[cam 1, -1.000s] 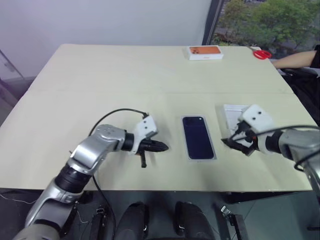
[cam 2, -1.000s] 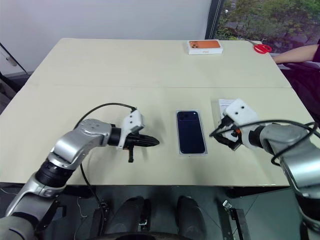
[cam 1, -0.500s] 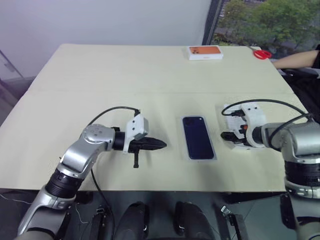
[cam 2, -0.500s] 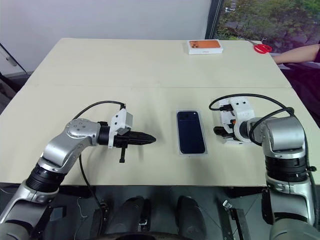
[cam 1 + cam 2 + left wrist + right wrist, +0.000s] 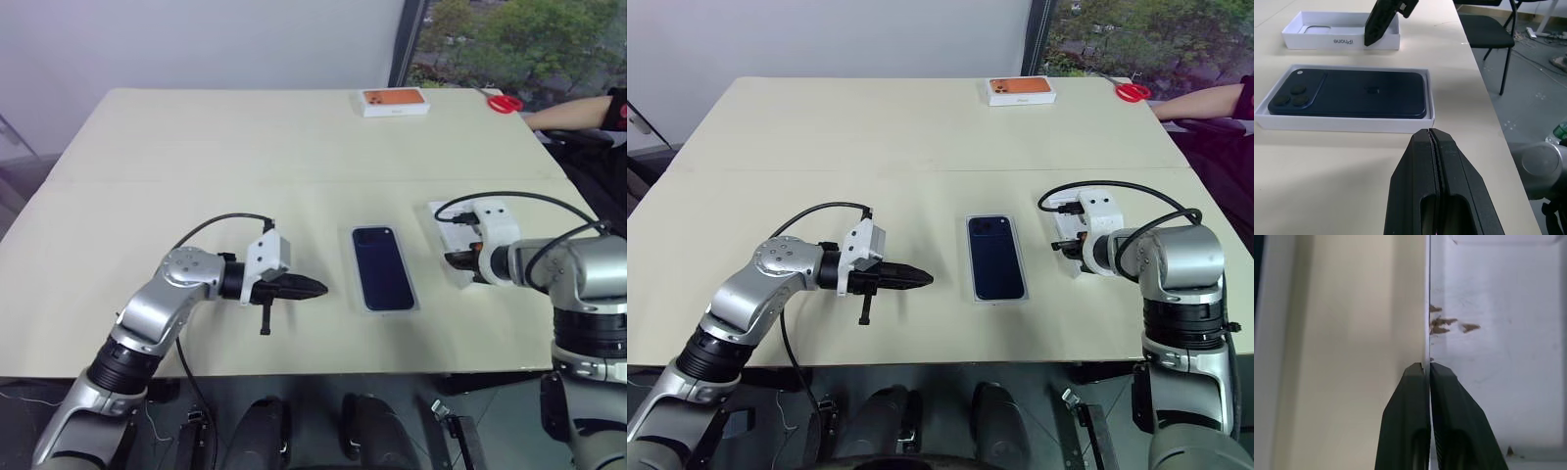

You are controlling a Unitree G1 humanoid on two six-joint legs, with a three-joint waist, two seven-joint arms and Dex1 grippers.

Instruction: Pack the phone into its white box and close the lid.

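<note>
The lid, still lying flat on the table, will next be stood on its side [image 5: 354, 270] along the edge of the white box that faces my left gripper and let go there by my right gripper.
The phone [image 5: 382, 267], dark navy, lies back up inside the white box [image 5: 387, 309] at the middle of the table. To its right sits the lid [image 5: 452, 216], hollow side up. My right gripper [image 5: 460, 260] points down at the lid's near wall and is shut on that thin wall [image 5: 1428, 323]; the lid's white inside [image 5: 1498, 333] lies past it. Left of the box, my left gripper [image 5: 315, 288] is shut on nothing and points level toward the box [image 5: 1347, 122], a short gap away.
An orange-topped white box [image 5: 395, 101] stands at the table's far edge, with red scissors [image 5: 505, 102] to its right. A person's arm [image 5: 568, 116] rests at the back right corner. A chair [image 5: 1488, 34] stands beyond the table's right side.
My right gripper rolled, came down onto the lid and went from open to shut on its wall. The left gripper stayed shut and nearly still.
</note>
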